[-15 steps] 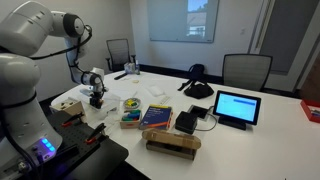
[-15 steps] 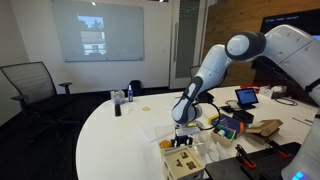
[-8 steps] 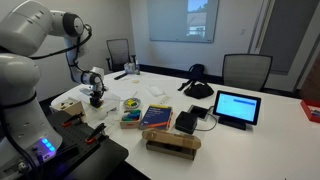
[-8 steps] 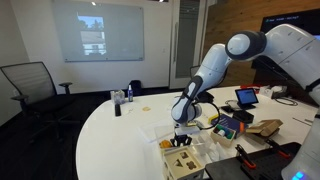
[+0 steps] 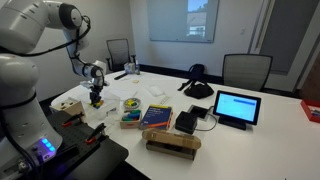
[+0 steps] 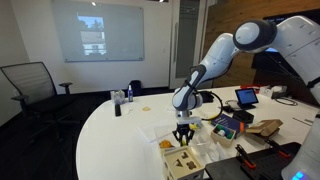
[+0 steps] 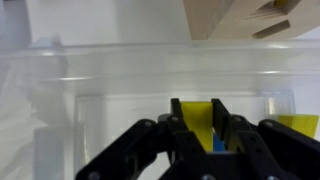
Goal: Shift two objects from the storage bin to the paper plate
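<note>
Next, I release the yellow flat object on the small white paper plate [image 5: 132, 103], beside the yellow thing lying there.
My gripper [image 7: 198, 140] is shut on a yellow flat object [image 7: 196, 118], with a bit of blue showing behind it. It hangs inside the clear plastic storage bin [image 7: 110, 90], whose rim and walls fill the wrist view. In both exterior views the gripper [image 5: 97, 98] [image 6: 184, 137] hovers over the bin [image 6: 197, 143] near the table's edge. The small white paper plate [image 5: 131, 105] lies on the table beside the bin, with something yellow on it, next to the blue book [image 5: 157, 116].
A tan cardboard-coloured container [image 5: 67, 103] stands close to the bin. A tablet [image 5: 237, 106], a black bag [image 5: 197, 88], a cardboard box [image 5: 172, 143] and a stack of small items [image 5: 130, 119] lie around. Office chairs stand behind the table.
The arm has risen and the gripper has lifted up inside the bin with the yellow object between its fingers.
</note>
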Tool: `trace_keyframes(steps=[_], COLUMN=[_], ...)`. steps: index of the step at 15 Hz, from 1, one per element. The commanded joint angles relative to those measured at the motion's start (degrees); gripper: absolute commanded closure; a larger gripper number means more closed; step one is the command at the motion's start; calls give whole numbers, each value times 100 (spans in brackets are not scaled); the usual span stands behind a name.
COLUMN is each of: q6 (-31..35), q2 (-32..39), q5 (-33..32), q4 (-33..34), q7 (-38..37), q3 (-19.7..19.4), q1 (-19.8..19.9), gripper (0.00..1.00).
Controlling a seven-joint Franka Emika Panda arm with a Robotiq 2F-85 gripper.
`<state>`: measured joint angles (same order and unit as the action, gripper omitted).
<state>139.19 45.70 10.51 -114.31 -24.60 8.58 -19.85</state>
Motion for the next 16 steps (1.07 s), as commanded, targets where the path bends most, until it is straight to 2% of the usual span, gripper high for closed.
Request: trace_keyframes(steps=[1,4,8,16], q6=[-454,-349,-275,-185], q2=[-902,-1237,-1262,-729], q5=[130,70,14,-9], q4=[-491,-517,-228,759], q7=[-74,-119,-187,-546], q3=[-16,-156,-413,-839], q1=[146,243,383,669], gripper=[92,92,92,92])
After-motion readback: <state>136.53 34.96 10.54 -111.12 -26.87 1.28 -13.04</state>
